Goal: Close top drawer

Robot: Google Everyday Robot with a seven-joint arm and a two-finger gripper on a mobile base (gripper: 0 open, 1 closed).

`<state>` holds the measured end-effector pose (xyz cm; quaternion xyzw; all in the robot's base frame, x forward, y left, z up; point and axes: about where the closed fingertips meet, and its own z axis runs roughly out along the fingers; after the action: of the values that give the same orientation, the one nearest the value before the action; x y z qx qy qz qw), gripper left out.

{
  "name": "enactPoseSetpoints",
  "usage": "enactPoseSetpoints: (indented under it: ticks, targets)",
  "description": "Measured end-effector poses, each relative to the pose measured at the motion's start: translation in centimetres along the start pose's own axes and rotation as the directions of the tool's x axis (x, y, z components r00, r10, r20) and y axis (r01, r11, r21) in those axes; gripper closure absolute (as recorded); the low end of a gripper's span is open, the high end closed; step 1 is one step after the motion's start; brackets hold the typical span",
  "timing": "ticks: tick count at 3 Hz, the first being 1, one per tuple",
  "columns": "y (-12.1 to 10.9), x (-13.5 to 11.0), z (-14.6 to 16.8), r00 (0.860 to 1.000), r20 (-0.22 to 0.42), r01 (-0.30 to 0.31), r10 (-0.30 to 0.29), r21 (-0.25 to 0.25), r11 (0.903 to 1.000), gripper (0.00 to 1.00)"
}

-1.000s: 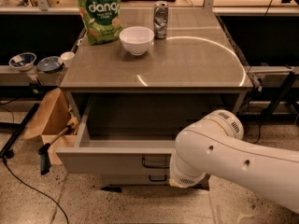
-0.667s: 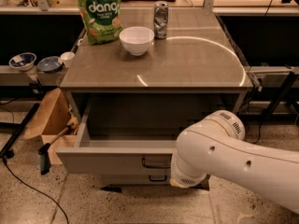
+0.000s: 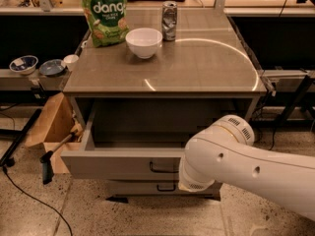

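My gripper is to hold the top drawer, which is now pulled out, until it sits shut just under the cabinet top's front edge (image 3: 155, 134). Then it will let go of the drawer.
The top drawer (image 3: 123, 162) of the grey cabinet is pulled out, and its deep box interior shows empty. Its flat front carries a small dark handle (image 3: 162, 170) near the middle. A lower drawer front (image 3: 142, 187) with a matching handle sits just below it. My white arm (image 3: 246, 166) reaches in from the right, and its end lies over the right part of the top drawer's front. The gripper is hidden behind the arm.
On the cabinet top (image 3: 197, 68) stand a green chips bag (image 3: 104, 14), a white bowl (image 3: 143, 42) and a metal can (image 3: 169, 14). An open cardboard box (image 3: 51, 127) and a black-handled tool (image 3: 49, 163) lie at the left. Small bowls (image 3: 37, 65) sit on a left ledge.
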<state>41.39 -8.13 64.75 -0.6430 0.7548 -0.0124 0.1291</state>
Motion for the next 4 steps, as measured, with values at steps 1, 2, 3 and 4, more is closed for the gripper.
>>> enactPoseSetpoints:
  ticks: [1,2,3,4]
  targets:
    - [-1.1,-0.2,0.5,1.0,-0.002,0.008,-0.008,0.017,0.9998,1.0]
    - [-2.9,-0.6,1.1,1.0,0.012,-0.008,0.008,0.036,0.9993,1.0]
    - [-3.0,-0.5,1.1,1.0,0.012,-0.008,0.008,0.036,0.9993,1.0]
    - [-4.9,-0.9,1.7,1.0,-0.003,0.0,0.0,0.058,0.9983,1.0]
